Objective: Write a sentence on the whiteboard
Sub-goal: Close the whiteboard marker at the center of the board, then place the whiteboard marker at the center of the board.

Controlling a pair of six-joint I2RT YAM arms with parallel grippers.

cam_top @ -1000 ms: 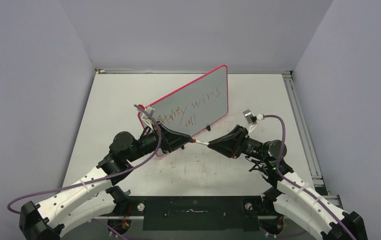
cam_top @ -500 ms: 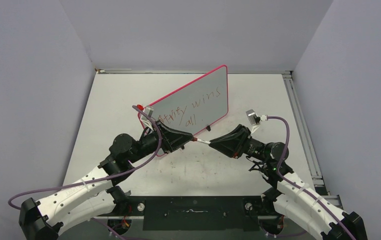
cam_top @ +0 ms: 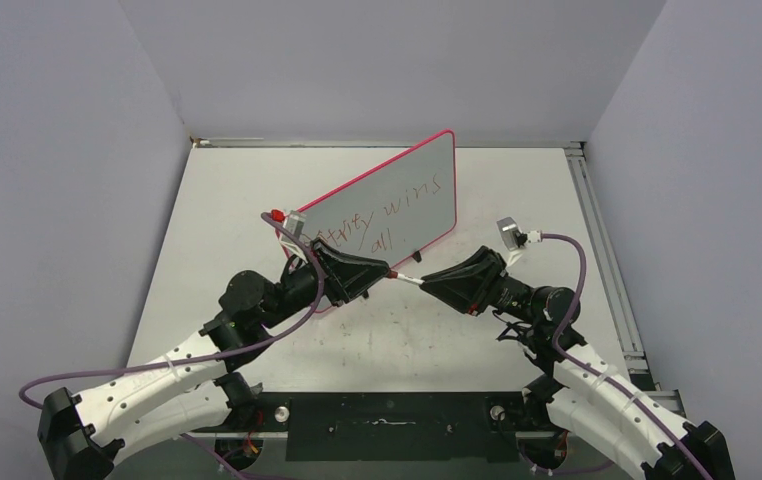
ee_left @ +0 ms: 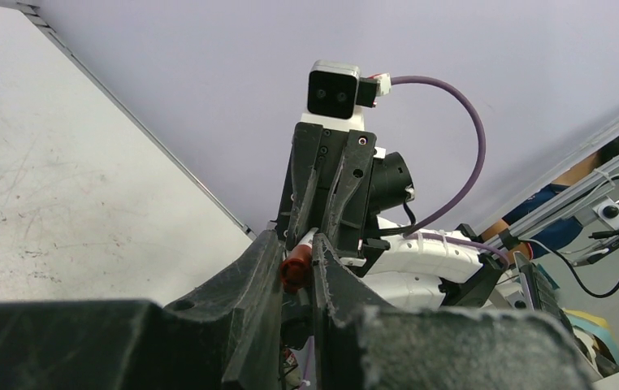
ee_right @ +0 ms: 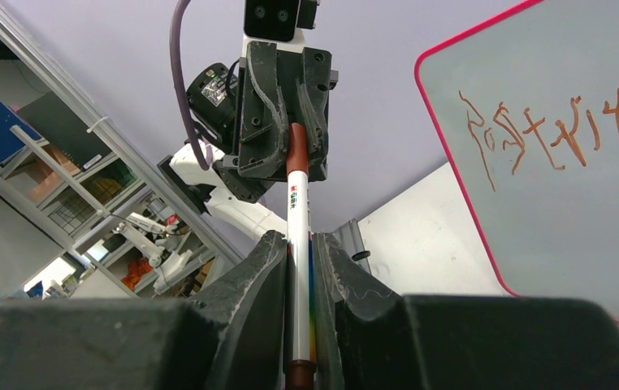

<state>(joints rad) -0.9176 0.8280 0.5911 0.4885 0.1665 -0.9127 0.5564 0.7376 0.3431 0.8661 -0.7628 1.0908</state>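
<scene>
My right gripper is going to let go of the marker, now held above the table, on the table (cam_top: pixel 439 330) between the whiteboard and the black base plate.
The whiteboard (cam_top: pixel 397 195) (ee_right: pixel 566 187) stands tilted on the table, red-rimmed, behind both grippers. The sentence (cam_top: pixel 385 218) (ee_right: pixel 551 130) runs across it in dark red scrawl. In front of the board the two grippers meet tip to tip. My right gripper (cam_top: pixel 427 283) (ee_right: pixel 298 244) is shut on the white barrel of a marker (cam_top: pixel 409 279) (ee_right: pixel 296 207). My left gripper (cam_top: pixel 385 271) (ee_left: pixel 296 252) is shut on the marker's red cap (ee_left: pixel 294 268) (ee_right: pixel 296 158), which sits on the barrel's far end. The marker is held above the table.
A metal rail (cam_top: pixel 597 235) runs along the table's right edge. Grey walls close the back and both sides. A black base plate (cam_top: pixel 387 425) lies at the near edge between the arm bases. Purple cables loop off both wrists.
Both grippers, joined by the marker, have risen a little. Neither grip has changed.
</scene>
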